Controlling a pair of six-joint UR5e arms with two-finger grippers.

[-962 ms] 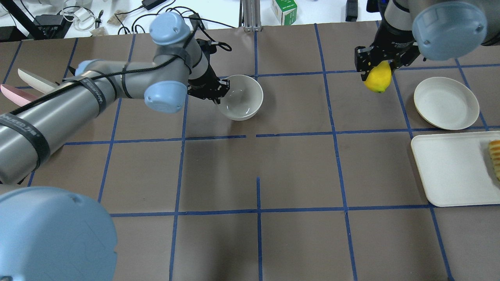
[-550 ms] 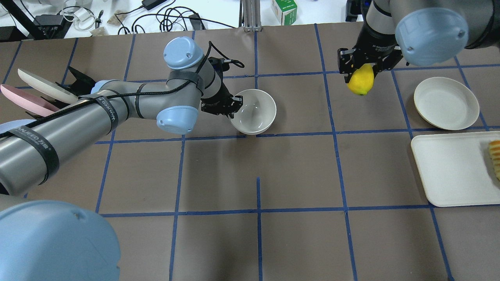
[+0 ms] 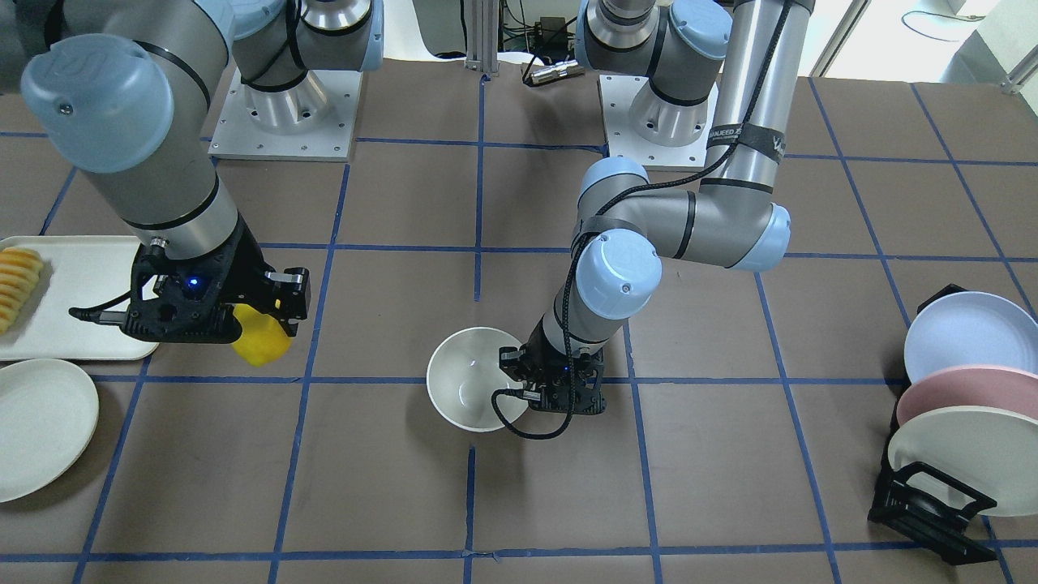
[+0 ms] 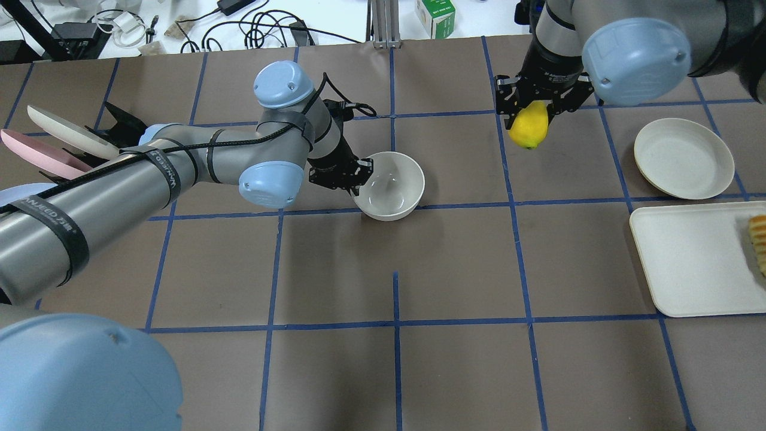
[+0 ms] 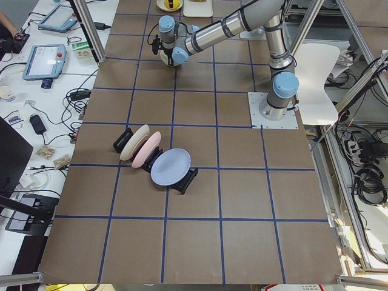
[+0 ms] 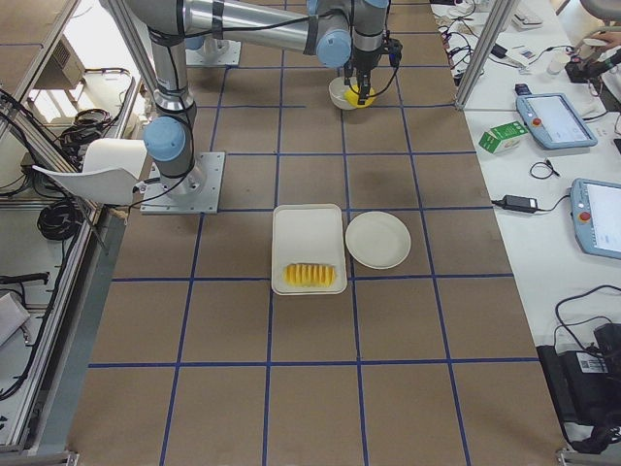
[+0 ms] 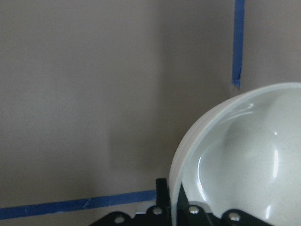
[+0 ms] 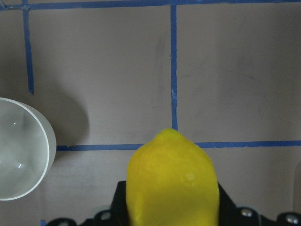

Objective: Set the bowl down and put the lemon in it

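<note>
Next, I let go of the yellow lemon with my right gripper on the middle of the off-white bowl's inside bottom (image 3: 482, 398) (image 8: 21, 146).
The off-white glossy bowl (image 4: 392, 185) sits near the table's middle, also in the front view (image 3: 470, 379), the left wrist view (image 7: 244, 155) and the right wrist view (image 8: 19, 148). My left gripper (image 4: 358, 179) is shut on the bowl's left rim, and shows in the front view (image 3: 519, 389) too. My right gripper (image 4: 531, 117) is shut on the yellow lemon (image 4: 528, 126) and holds it above the table, to the right of the bowl and apart from it. The lemon also shows in the front view (image 3: 261, 341) and fills the bottom of the right wrist view (image 8: 171, 181).
A shallow off-white plate (image 4: 683, 157) and a white tray (image 4: 694, 257) with a ridged golden bread roll (image 4: 759, 242) lie at the right. A rack with several plates (image 3: 957, 405) stands at my left side. Cables and a small box (image 4: 435, 15) lie beyond the far edge.
My left gripper has moved the bowl right and toward the near side. My right gripper has carried the lemon left, closer to the bowl.
</note>
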